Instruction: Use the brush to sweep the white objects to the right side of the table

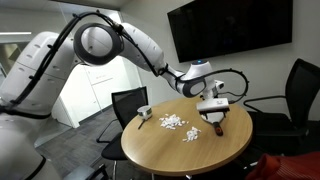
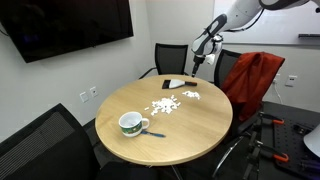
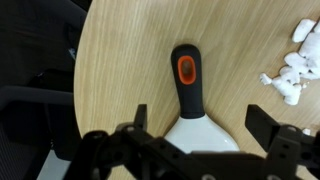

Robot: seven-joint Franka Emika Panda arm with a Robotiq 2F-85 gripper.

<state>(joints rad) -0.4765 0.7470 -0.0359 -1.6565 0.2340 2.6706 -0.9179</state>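
The middle of the brush's black handle [image 1: 218, 128] [image 3: 190, 101] is between its orange spot and white head. My gripper goes there next and closes.
The brush [image 3: 187, 80] lies flat on the table [image 3: 115, 70], with a black handle bearing an orange spot and a wide white head. My gripper [image 3: 200, 120] is open and hovers right above the head, one finger on each side, not touching it. In both exterior views the gripper [image 1: 212, 102] [image 2: 199, 58] hangs above the brush [image 1: 214, 123] [image 2: 178, 82] near the table edge. The white objects [image 1: 175, 123] [image 2: 165, 105] lie in small clusters mid-table [image 1: 170, 152] [image 2: 185, 135], and some show in the wrist view [image 3: 293, 72].
A green-and-white mug [image 2: 130, 123] with a blue pen beside it stands near one table edge and shows as a small cup in an exterior view [image 1: 143, 112]. Black chairs [image 1: 128, 100] [image 2: 40, 140] ring the table. One chair carries a red cloth [image 2: 255, 80].
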